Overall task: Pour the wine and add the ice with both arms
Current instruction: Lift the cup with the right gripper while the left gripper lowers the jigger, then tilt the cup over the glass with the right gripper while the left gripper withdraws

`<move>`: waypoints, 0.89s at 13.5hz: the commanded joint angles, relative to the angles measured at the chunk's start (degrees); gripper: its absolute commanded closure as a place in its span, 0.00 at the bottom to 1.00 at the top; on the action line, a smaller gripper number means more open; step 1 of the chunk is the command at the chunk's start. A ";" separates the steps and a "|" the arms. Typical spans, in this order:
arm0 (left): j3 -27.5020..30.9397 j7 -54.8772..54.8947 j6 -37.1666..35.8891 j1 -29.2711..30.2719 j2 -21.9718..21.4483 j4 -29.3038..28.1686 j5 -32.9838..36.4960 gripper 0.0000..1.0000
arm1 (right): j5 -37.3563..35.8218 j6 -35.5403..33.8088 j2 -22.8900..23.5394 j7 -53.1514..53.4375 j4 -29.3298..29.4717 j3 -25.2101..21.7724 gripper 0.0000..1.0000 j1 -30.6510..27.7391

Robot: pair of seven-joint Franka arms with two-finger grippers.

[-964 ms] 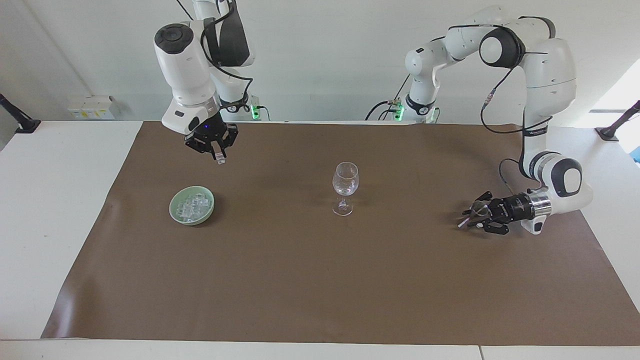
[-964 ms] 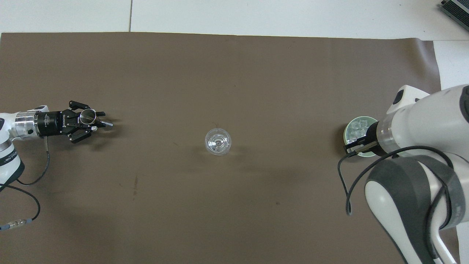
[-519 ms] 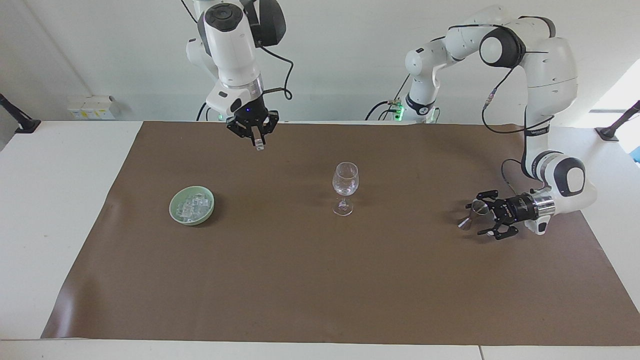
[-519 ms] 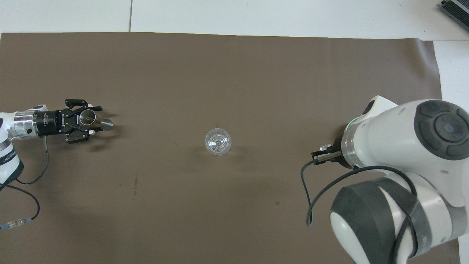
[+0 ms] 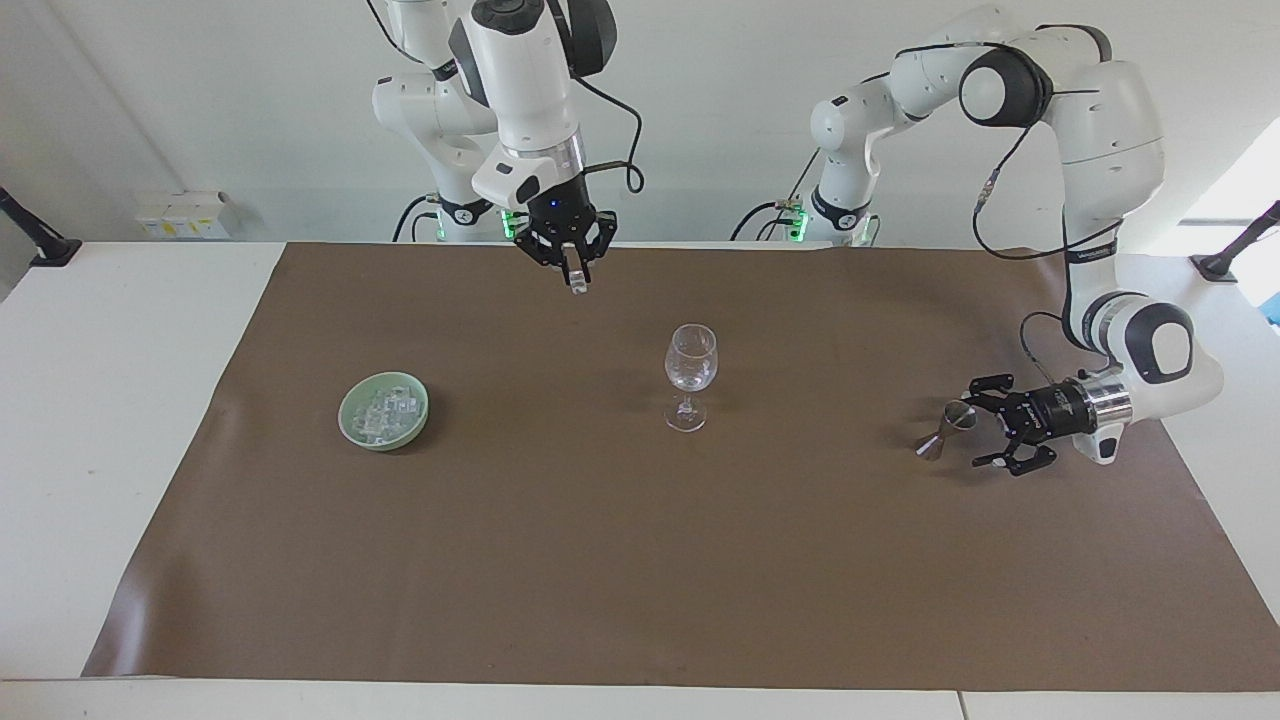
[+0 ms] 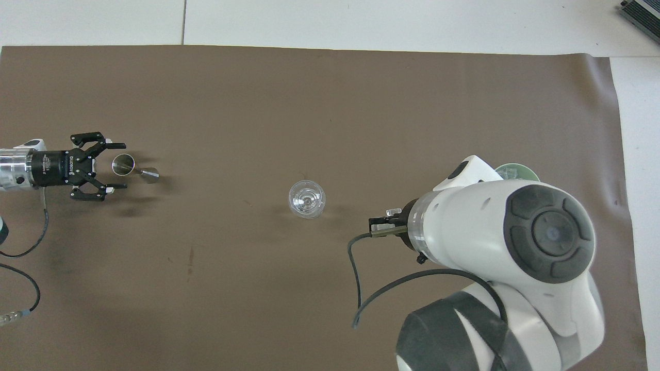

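The robot's right gripper needs to release the ice cube inside the clear wine glass [image 6: 307, 200] in the middle of the mat.
A clear stemmed wine glass [image 5: 690, 372] [image 6: 307, 199] stands upright mid-mat. My right gripper [image 5: 572, 272] [image 6: 382, 224] hangs high over the mat between the bowl and the glass, shut on one small clear ice cube [image 5: 577, 287] [image 6: 393, 211]. More ice [image 5: 385, 412] fills a green bowl [image 5: 352, 425] toward the right arm's end. My left gripper [image 5: 980, 424] [image 6: 116, 166] lies level just above the mat at the left arm's end, open. A small metal jigger [image 5: 940, 435] [image 6: 135, 169] stands upright on the mat at its fingertips, untouched. No wine shows.
A brown mat [image 5: 640, 580] covers the white table [image 5: 110, 400]. In the overhead view the right arm's bulk hides most of the green bowl [image 6: 515, 169]. A cable [image 6: 20, 247] trails from the left arm across the mat.
The right arm swung from over the bowl's side toward the glass, carrying the ice cube. The left gripper opened, let go of the jigger and drew back from it.
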 commanded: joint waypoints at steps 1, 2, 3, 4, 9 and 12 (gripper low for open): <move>0.15 0.39 2.03 -0.81 -4.33 -0.37 7.32 0.00 | 2.95 4.77 1.47 3.91 -0.13 0.47 1.00 1.67; 0.15 0.39 2.65 -0.89 -5.38 -0.11 9.96 0.00 | 3.13 7.05 2.26 5.31 -0.13 0.56 1.00 2.28; 0.15 0.31 3.00 -1.16 -6.61 0.06 12.95 0.00 | 3.14 9.42 3.31 6.89 0.04 0.56 1.00 3.68; 0.15 0.30 3.35 -2.20 -7.58 0.68 15.76 0.00 | 3.14 12.14 4.19 8.65 0.13 0.56 1.00 4.39; -0.29 2.22 5.97 -4.14 -14.86 1.47 29.38 0.00 | 2.96 22.09 9.82 12.27 1.09 0.56 1.00 8.71; -0.38 7.24 6.96 -5.81 -18.65 1.47 32.66 0.00 | 2.43 25.24 12.10 11.39 2.24 0.56 1.00 8.71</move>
